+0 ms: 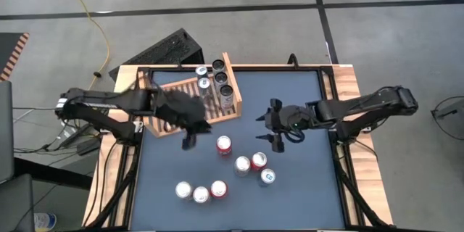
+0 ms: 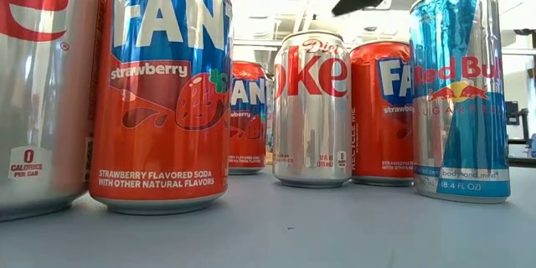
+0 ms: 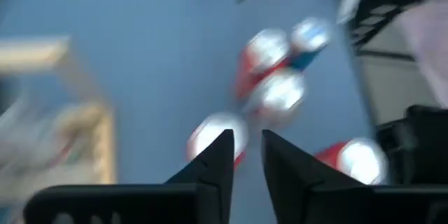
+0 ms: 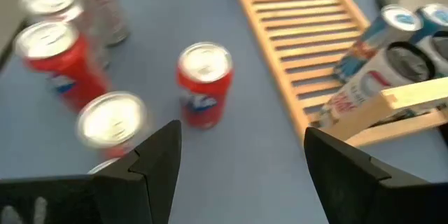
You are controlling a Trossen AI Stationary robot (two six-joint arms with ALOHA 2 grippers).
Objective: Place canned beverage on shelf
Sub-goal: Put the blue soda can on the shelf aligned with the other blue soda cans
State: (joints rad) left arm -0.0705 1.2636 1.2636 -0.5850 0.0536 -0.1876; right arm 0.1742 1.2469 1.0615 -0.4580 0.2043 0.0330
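The blue-tab can is the nearest one in the group beside the lone red can. Next, I close my right gripper on its upper body (image 1: 267,181).
The light-wood slatted shelf (image 1: 181,101) lies at the table's far left, with several cans (image 1: 217,80) standing at its right end; it shows again in the right wrist view (image 4: 301,35). Several loose cans stand on the dark mat: a red one (image 1: 224,144) in the middle, a cluster (image 1: 255,165) to its right, and three (image 1: 201,191) near the front. My left gripper (image 1: 188,143) hovers just off the shelf's near edge, its fingers (image 3: 217,157) a narrow gap apart with nothing between them. My right gripper (image 1: 267,129) hangs part open over the mat, right of centre, and is empty.
A black ridged box (image 1: 170,49) sits on the floor beyond the table's far-left corner, beside a yellow cable (image 1: 94,22). Bare mat (image 1: 290,94) lies between the shelf and the right arm. In the low view the near cans (image 2: 167,92) fill the foreground.
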